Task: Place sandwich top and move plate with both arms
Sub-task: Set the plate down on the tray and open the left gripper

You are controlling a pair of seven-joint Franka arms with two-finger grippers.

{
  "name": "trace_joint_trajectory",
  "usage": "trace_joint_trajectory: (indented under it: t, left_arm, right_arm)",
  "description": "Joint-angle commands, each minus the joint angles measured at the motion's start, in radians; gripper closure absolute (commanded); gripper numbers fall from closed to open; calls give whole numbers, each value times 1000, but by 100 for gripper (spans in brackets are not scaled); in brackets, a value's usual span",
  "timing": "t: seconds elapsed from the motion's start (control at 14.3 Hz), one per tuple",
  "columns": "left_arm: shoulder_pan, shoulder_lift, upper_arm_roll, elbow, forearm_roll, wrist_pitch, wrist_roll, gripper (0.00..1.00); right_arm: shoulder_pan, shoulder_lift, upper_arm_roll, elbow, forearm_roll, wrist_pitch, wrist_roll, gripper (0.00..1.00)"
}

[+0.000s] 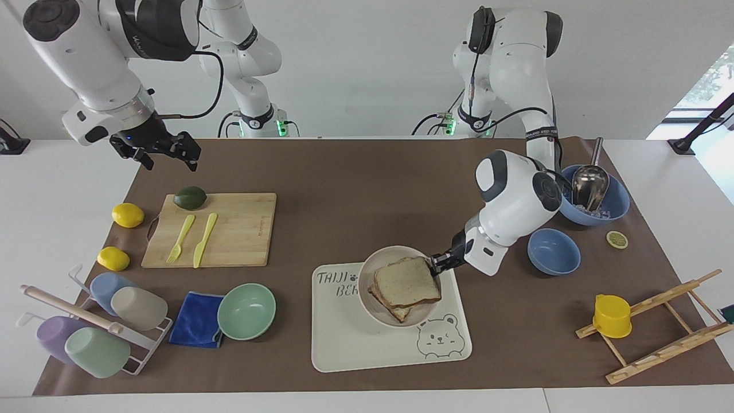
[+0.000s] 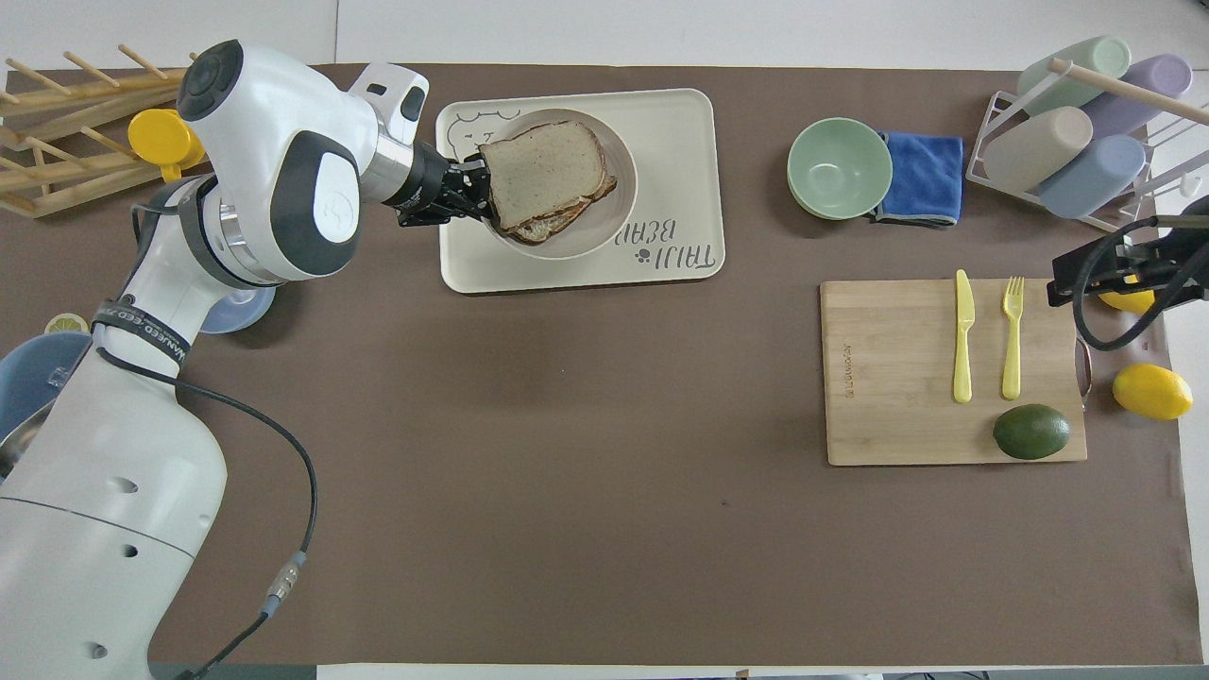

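Observation:
Next, my left gripper lets go of the plate on the middle of the cream bear tray [image 2: 577, 192], beside the printed lettering.
My left gripper [image 1: 437, 265] [image 2: 477, 189] is shut on the rim of the plate [image 1: 390, 250] [image 2: 604, 227], at the edge toward the left arm's end. It holds the plate over the cream bear tray [image 1: 355, 338] [image 2: 680, 123]. I cannot tell whether the plate touches the tray. The sandwich top [image 1: 406, 282] [image 2: 543, 170], a speckled bread slice, lies on another slice in the plate. My right gripper [image 1: 166, 160] waits open and holds nothing, up in the air over the table's edge by the cutting board.
A cutting board [image 1: 241, 229] carries an avocado, a fork and a knife, with two lemons beside it. A mint bowl [image 1: 246, 311], a blue cloth and a cup rack stand at the right arm's end. Two blue bowls [image 1: 553, 251] and a wooden rack stand at the left arm's end.

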Motion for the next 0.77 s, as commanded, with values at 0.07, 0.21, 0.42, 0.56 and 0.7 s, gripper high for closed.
trace_joint_trajectory:
  t: [0.07,0.21,0.42,0.56,0.7]
  left_arm:
    - [-24,49,-3,39,-13,60,-15,100]
    - [-30,47,-3,13,-13,110,-17,100]
    - [-65,27,-1,-83,-8,201,-17,100]
    - [-65,19,-3,-108,-4,228,-17,100]
    - [-67,16,-3,-118,-5,231,-17,100]
  right_arm:
    - [-2,-11,-1,-19,17,7,-16,0]
    - [-2,-11,-1,-19,17,7,-16,0]
    - [-2,-11,-1,-22,17,7,-16,0]
    - [-2,-12,-1,-23,17,7,-16,0]
    - [-2,-14,-1,-23,17,7,-16,0]
